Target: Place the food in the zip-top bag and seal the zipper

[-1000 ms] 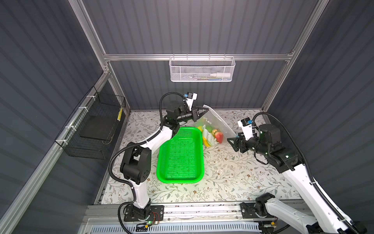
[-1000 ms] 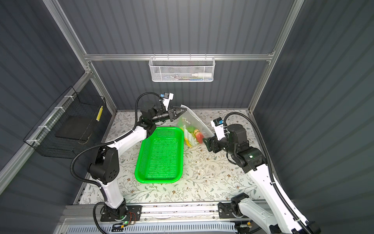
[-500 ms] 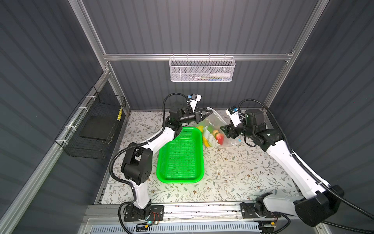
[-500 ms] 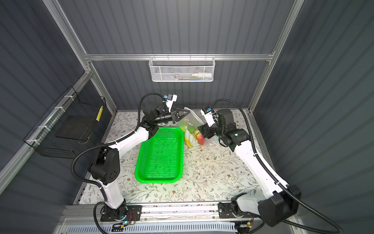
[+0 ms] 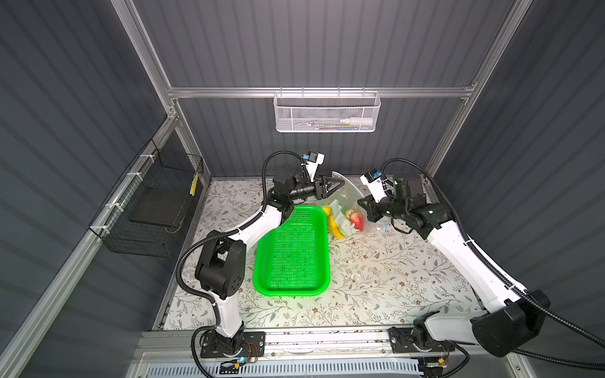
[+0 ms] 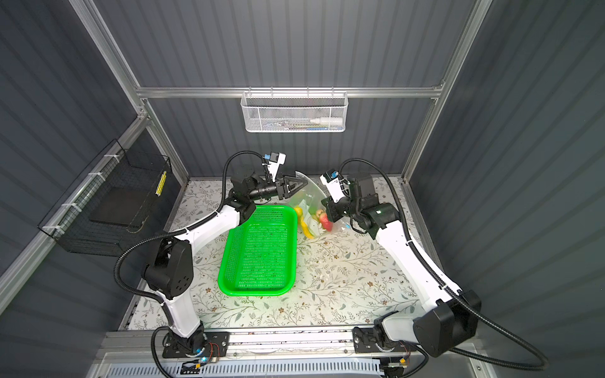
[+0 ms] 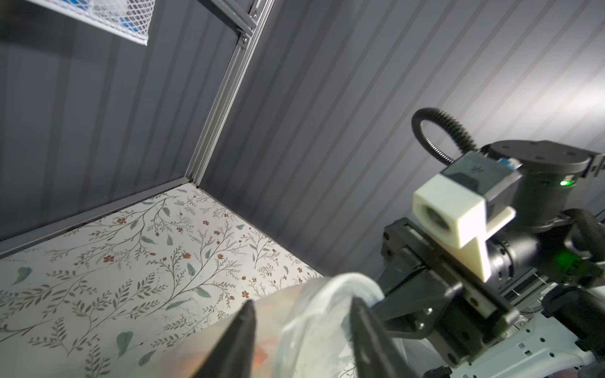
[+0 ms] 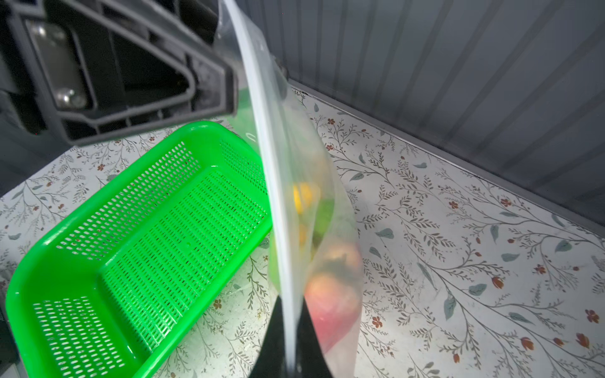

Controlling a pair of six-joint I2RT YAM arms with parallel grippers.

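Next, I set the zip-top bag, hanging upright at the table's back, with my right gripper on the flowered table (image 5: 372, 237), just beside the green basket.
The clear zip-top bag (image 5: 343, 204) (image 6: 309, 203) hangs upright at the back of the table, beside the green basket. The food shows through it: a red apple (image 5: 358, 222) (image 8: 330, 314) and yellow and green pieces (image 5: 334, 225) (image 8: 304, 196). My right gripper (image 5: 361, 203) (image 6: 324, 205) (image 8: 289, 340) is shut on the zipper (image 8: 262, 131), the white strip along the bag's edge. My left gripper (image 5: 341, 184) (image 6: 304, 184) (image 7: 301, 327) stands open, with the bag's top (image 7: 314, 311) between its fingers (image 8: 147, 81).
The green perforated basket (image 5: 291, 255) (image 6: 258, 252) (image 8: 131, 229) lies empty in front of the bag, under the left arm. A white mesh basket (image 5: 327, 111) hangs on the back wall and a black wire one (image 5: 157, 203) on the left wall. The back wall is close behind both grippers.
My right arm swung in from the right and shut on the bag's zipper edge. My left gripper, shut on the bag's top before, has opened.
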